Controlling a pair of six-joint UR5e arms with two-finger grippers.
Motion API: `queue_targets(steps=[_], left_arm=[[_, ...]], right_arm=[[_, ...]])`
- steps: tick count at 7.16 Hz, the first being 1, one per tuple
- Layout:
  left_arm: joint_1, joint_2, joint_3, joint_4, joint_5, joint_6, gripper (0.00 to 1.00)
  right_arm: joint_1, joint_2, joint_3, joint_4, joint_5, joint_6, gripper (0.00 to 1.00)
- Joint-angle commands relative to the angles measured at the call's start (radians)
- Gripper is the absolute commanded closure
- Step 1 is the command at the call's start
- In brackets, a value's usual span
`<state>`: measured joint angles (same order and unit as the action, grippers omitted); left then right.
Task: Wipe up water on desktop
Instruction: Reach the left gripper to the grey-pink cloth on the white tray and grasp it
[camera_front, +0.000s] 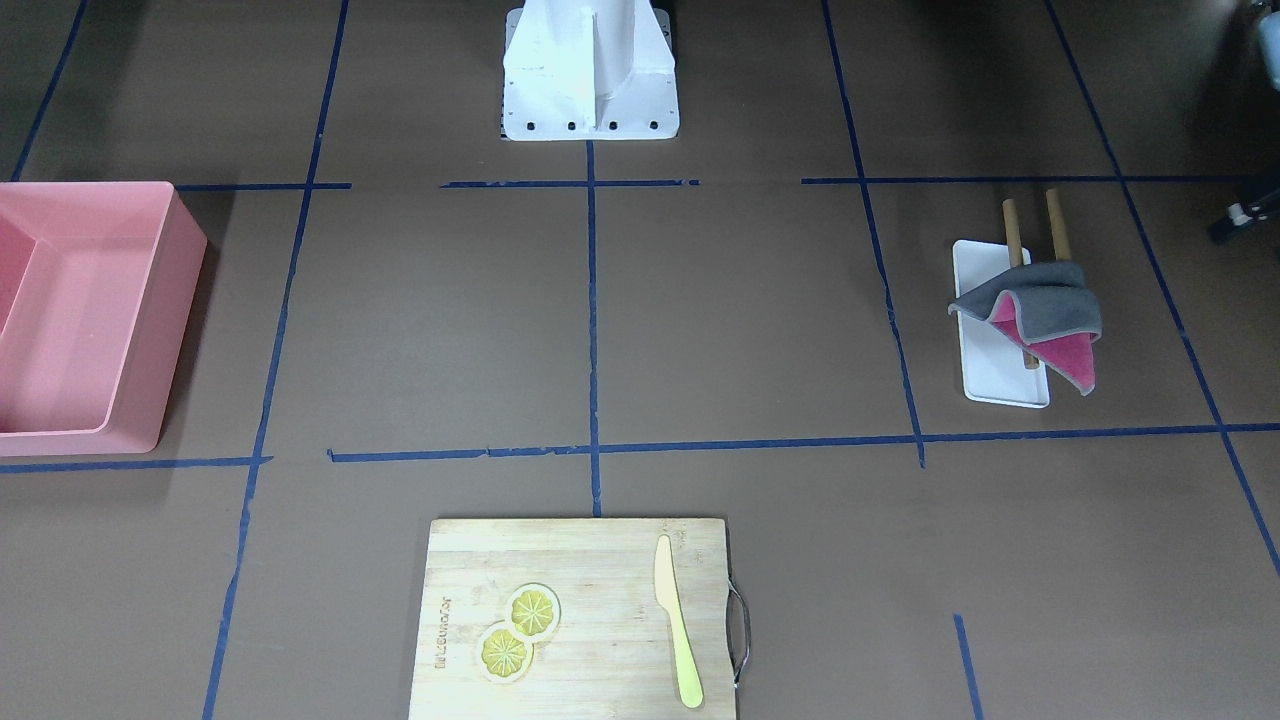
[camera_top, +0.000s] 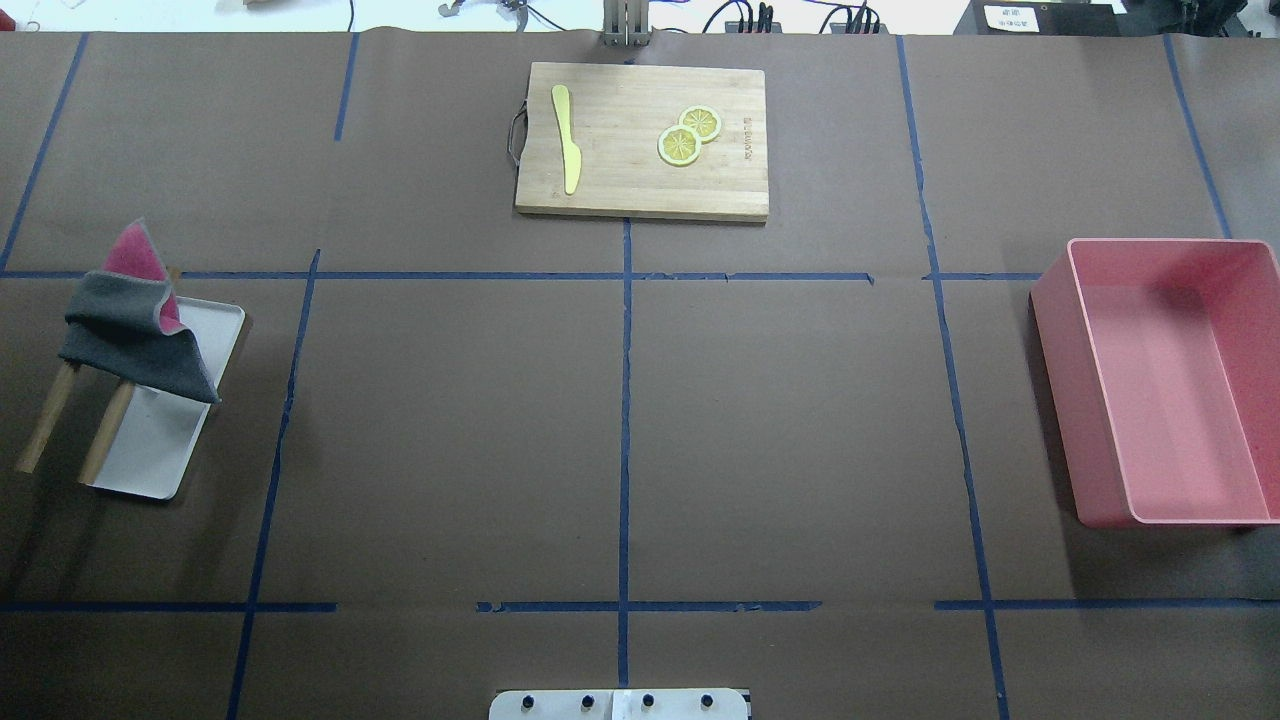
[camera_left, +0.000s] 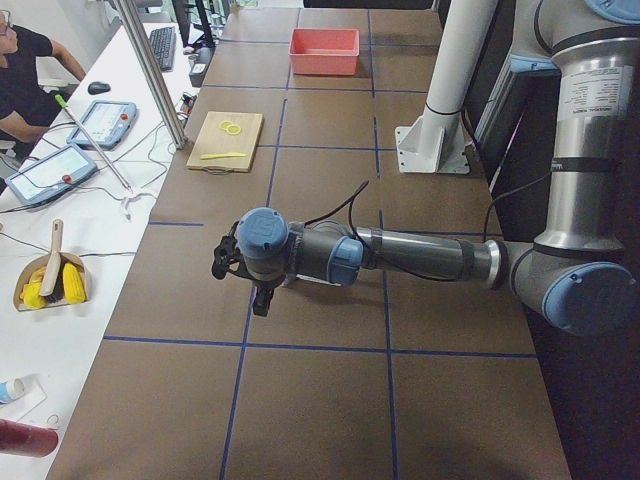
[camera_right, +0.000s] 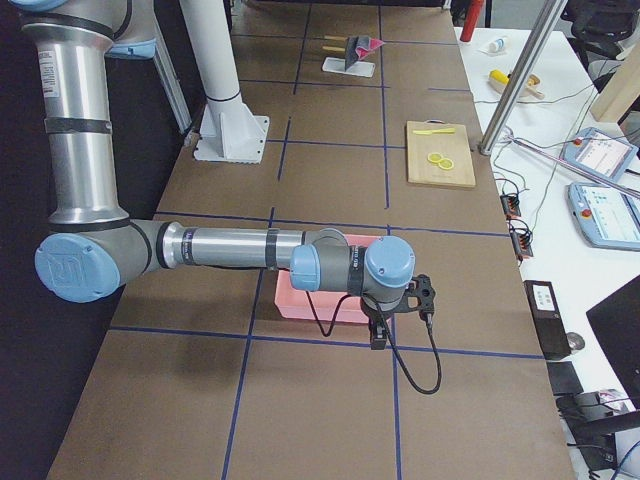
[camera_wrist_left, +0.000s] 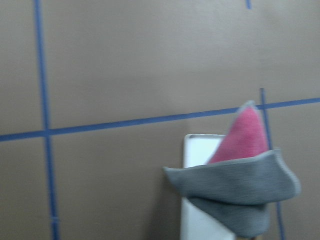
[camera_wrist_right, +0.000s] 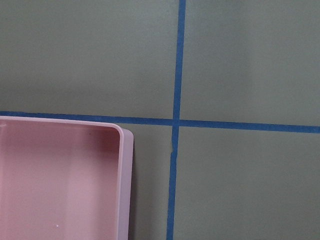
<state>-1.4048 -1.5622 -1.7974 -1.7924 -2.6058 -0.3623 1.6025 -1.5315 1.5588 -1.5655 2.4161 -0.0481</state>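
Observation:
Next, I close my left gripper on the cloth's grey corner (camera_front: 1081, 320) (camera_wrist_left: 286, 183), next to the pink part, on the side farthest from the pink bin.
The brown desktop (camera_top: 450, 430) is marked by blue tape lines; I see no water on it. A grey and pink cloth (camera_top: 130, 335) hangs over two wooden rods above a white tray (camera_top: 150, 450) at the left; it also shows in the front view (camera_front: 1040, 310) and the left wrist view (camera_wrist_left: 240, 190). My left gripper (camera_left: 225, 262) hovers near the white tray, seen in the left side view and partly at the right edge of the front view. My right gripper (camera_right: 373, 317) hovers by the pink bin, seen only in the right side view. I cannot tell whether either is open or shut.
A pink bin (camera_top: 1170, 380) stands at the right; its corner shows in the right wrist view (camera_wrist_right: 60, 180). A bamboo cutting board (camera_top: 640, 140) with a yellow knife (camera_top: 566, 140) and two lemon slices (camera_top: 688, 135) lies at the far middle.

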Motion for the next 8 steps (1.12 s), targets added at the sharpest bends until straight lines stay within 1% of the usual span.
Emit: queue_targets(steps=[1, 2, 3, 4, 5, 7, 8], left_arm=[[0.104, -0.016, 0.024, -0.106, 0.066, -0.151, 0.0], [0.151, -0.035, 0.05, -0.151, 0.11, -0.209, 0.0], [0.177, -0.054, 0.093, -0.189, 0.127, -0.251, 0.0], [0.19, -0.064, 0.139, -0.229, 0.134, -0.253, 0.0], [0.198, -0.085, 0.166, -0.237, 0.133, -0.254, 0.03], [0.201, -0.104, 0.187, -0.237, 0.133, -0.256, 0.13], [0.202, -0.105, 0.188, -0.236, 0.128, -0.257, 0.21]], right_arm=[[0.0, 0.001, 0.029, -0.005, -0.002, 0.002, 0.0], [0.001, 0.002, 0.05, -0.002, -0.005, 0.002, 0.0], [0.001, 0.001, 0.052, -0.002, -0.006, 0.002, 0.0], [0.001, -0.007, 0.053, -0.001, -0.011, 0.001, 0.0], [0.001, -0.007, 0.052, -0.001, -0.011, 0.002, 0.0], [0.001, -0.009, 0.055, -0.001, -0.009, 0.004, 0.0], [0.001, -0.006, 0.055, -0.001, -0.009, 0.002, 0.0]])
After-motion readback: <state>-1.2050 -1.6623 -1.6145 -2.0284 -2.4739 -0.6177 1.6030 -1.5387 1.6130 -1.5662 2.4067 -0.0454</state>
